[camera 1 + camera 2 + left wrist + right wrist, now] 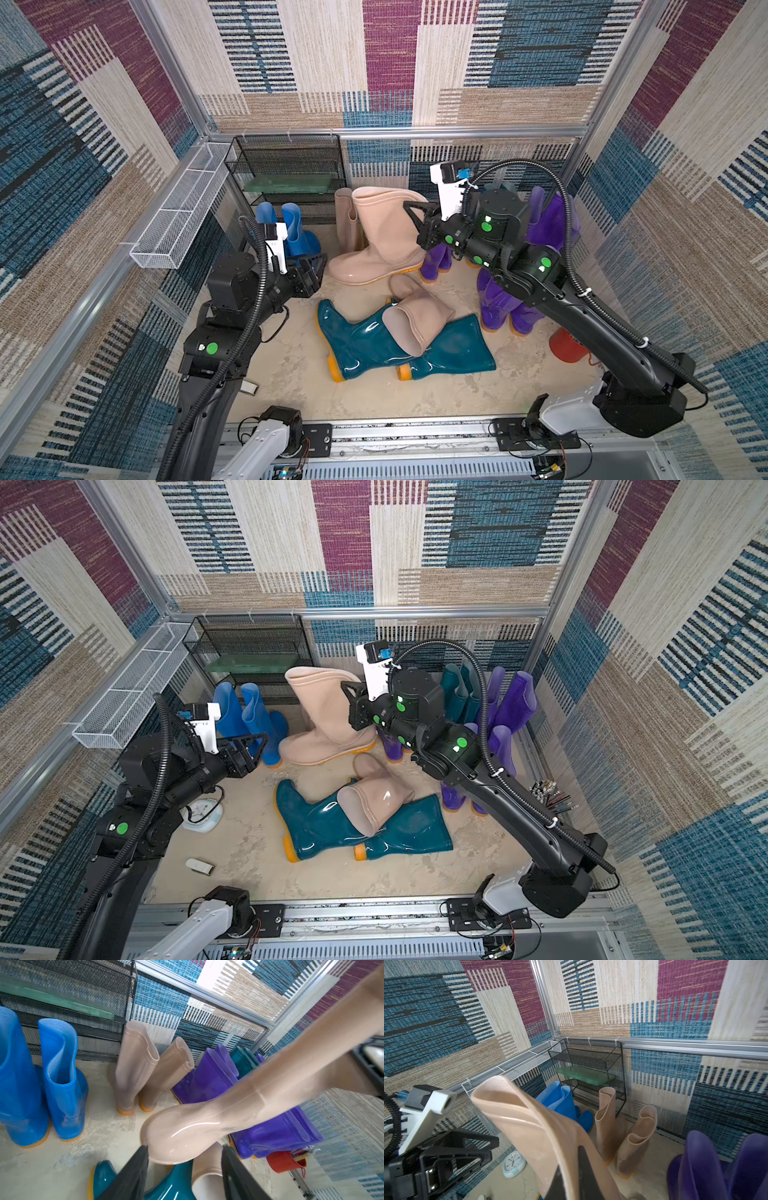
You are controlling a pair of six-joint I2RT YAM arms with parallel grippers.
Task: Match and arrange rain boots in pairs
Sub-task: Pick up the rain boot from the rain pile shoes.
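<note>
The slanted beige-pink boot is held near its rim by my right gripper, so my left gripper should hold the upper part of the boot while my right gripper takes the boot's heel [414, 257].
My right gripper [420, 212] is shut on the top rim of a large beige-pink rain boot [384, 239]; in the right wrist view its fingers [585, 1176] pinch the shaft wall [533, 1126]. The boot hangs tilted, toe low. My left gripper [318, 271] is open at that toe [176, 1136], which sits just beyond the fingertips [135, 1174]. Two dark teal boots [365, 343] lie on the floor with another beige boot [415, 322] across them. A blue pair [289, 232], a beige pair [135, 1064] and purple boots [498, 309] stand around.
A black wire-mesh rack [291, 174] stands at the back left, with a white mesh basket [183, 212] on the left wall. A red cup [565, 345] sits under the right arm. A small clock [203, 812] lies below the left arm. More teal boots [457, 692] stand at the back right.
</note>
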